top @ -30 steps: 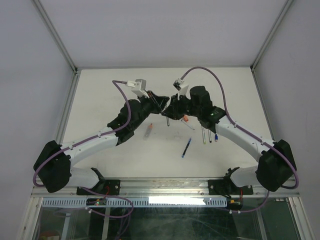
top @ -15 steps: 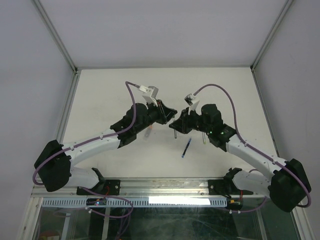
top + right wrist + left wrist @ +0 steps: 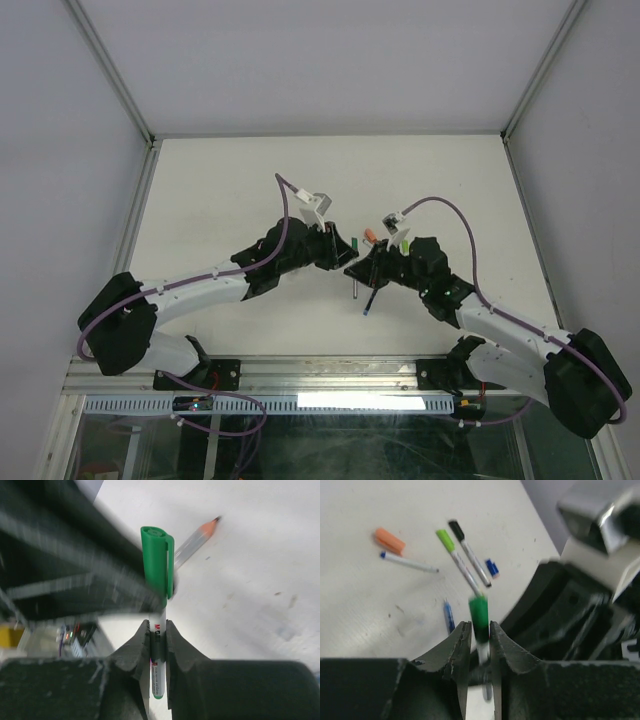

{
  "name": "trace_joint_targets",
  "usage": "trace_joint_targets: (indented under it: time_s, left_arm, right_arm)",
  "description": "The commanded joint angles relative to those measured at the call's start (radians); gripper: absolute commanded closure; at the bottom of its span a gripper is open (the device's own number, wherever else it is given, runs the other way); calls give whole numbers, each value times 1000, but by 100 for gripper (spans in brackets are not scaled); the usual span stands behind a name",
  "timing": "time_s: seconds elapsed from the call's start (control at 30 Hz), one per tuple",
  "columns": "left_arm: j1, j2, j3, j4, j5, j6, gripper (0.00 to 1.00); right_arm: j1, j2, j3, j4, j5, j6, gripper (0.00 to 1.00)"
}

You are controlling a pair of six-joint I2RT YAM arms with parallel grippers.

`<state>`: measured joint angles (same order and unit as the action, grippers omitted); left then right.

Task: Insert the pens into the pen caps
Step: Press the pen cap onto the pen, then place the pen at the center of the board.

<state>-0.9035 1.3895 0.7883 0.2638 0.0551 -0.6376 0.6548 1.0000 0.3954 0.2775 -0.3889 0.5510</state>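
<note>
Next, my right gripper puts the green-capped pen, now held level over the table's middle, down close beside the light-green-capped pen [image 3: 398,270], on its side toward the blue pen.
My right gripper [image 3: 158,625] is shut on the white barrel of a pen [image 3: 158,652] that is held level with a dark green pen cap [image 3: 157,562] on its far end. In the left wrist view my left gripper [image 3: 480,625] has its jaws loosely on either side of that same pen, blurred by motion. From above, the left gripper [image 3: 338,256] and right gripper [image 3: 362,270] meet over the middle of the table. Other pens lie loose: a light-green-capped pen [image 3: 457,560], a black-capped pen [image 3: 470,552] and a blue pen [image 3: 449,616].
An orange cap [image 3: 389,540], a thin pen with a blue end [image 3: 407,562] and a small blue cap [image 3: 492,568] lie on the white table [image 3: 220,200]. A grey pen with an orange tip [image 3: 196,539] lies beyond the right gripper. White walls border the table.
Both grippers have travelled together toward the near edge and a little right, keeping the green-capped pen between them. The right arm has swung its elbow out away from the centre.
</note>
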Motion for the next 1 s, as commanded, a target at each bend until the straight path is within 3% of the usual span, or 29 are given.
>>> trace_joint_targets:
  time_s: [0.0,0.2,0.4,0.73,0.97]
  left_arm:
    - [-21,7,-26,-160,126,30,76]
    - [49,8,-5,-118,192,5,65]
    - [138,-20,49,-143,230,35,62]
    - [214,-43,135,-314,125,174,58]
    - [248,-55,173,-336,54,215,49]
  right_arm:
    - [-11,-8,16,136,252,78,100]
    - [37,8,-1,116,303,139,100]
    - [55,-33,5,28,343,156,100]
    - [51,-115,140,-320,418,20,100]
    - [28,-21,335,-654,388,-180,100]
